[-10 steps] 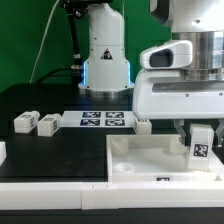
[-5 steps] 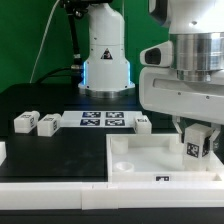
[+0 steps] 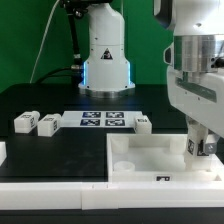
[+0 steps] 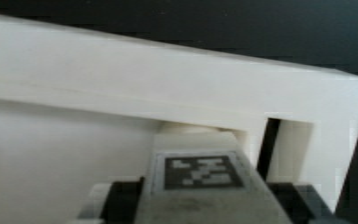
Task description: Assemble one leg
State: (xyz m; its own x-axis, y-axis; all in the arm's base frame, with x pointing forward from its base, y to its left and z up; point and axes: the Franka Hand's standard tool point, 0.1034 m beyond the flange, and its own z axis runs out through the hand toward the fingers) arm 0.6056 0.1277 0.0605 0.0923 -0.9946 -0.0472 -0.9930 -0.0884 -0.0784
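My wrist sits far round with the leg in the panel's corner socket, so next my gripper opens, turns back and regrips the leg [image 3: 199,157] before screwing further.
My gripper [image 3: 204,146] is shut on a white leg [image 3: 207,146] with a black-and-white tag and holds it in the socket at the near right corner of the large white square panel [image 3: 150,155]. In the wrist view the leg [image 4: 202,180] sits between my dark fingers [image 4: 119,200], with the panel's raised rim [image 4: 158,70] just beyond it. Three more legs lie on the black table: two at the exterior view's left [image 3: 24,122] [image 3: 47,125] and one by the panel's far edge [image 3: 143,124].
The marker board [image 3: 103,120] lies on the table behind the panel. The robot's white base [image 3: 105,60] stands at the back. A white part shows at the exterior view's left edge [image 3: 2,152]. A round socket sits at the panel's near left corner [image 3: 123,167].
My gripper has turned, and the leg with it. The other legs have not moved.
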